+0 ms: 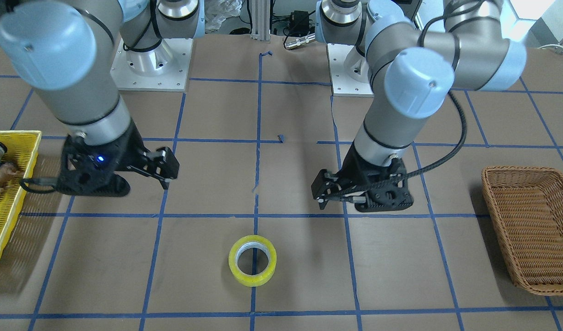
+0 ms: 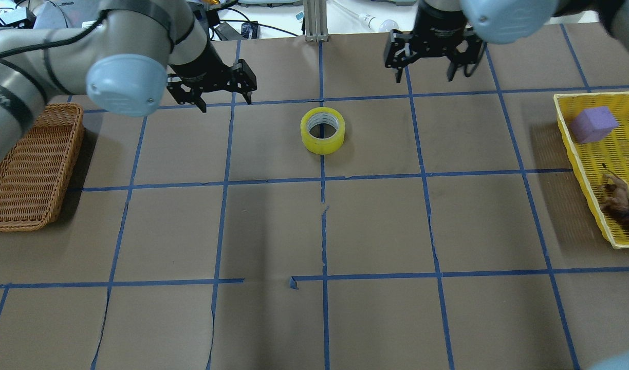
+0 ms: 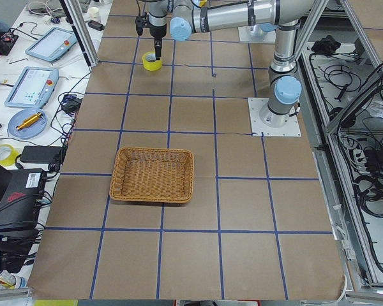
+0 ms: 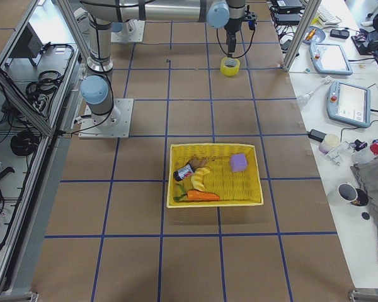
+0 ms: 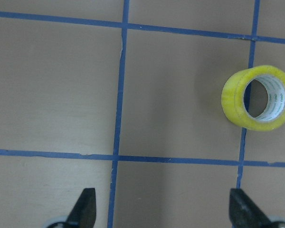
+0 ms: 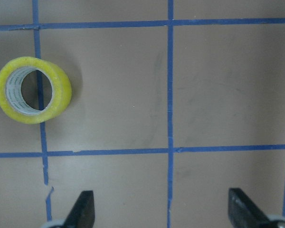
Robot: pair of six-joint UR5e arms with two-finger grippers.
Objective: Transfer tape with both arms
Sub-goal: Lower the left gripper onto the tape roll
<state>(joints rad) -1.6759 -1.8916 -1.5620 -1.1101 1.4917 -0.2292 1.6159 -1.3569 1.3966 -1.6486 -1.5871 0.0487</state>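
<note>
My left gripper moves to the yellow tape next and closes on the tape's side (image 1: 272, 256) (image 5: 237, 101) nearest the wicker basket, with one finger inside the tape's hole.
The tape (image 2: 322, 130), a yellow roll with a white core, lies flat on the brown table on a blue grid line; it also shows in the front view (image 1: 252, 260). My left gripper (image 2: 226, 103) is open and empty, hovering to the tape's left. My right gripper (image 2: 424, 78) is open and empty, hovering to its right and farther back. The left wrist view shows the tape (image 5: 257, 97) at the right, beyond the open fingertips (image 5: 85, 206). The right wrist view shows the tape (image 6: 32, 96) at the left, beyond the open fingertips (image 6: 242, 206).
A brown wicker basket (image 2: 26, 169) stands on the robot's left side. A yellow plastic basket (image 2: 576, 154) on its right side holds a purple block (image 2: 593, 124), a toy horse (image 2: 617, 198) and other items. The arm bases stand at the table's near edge.
</note>
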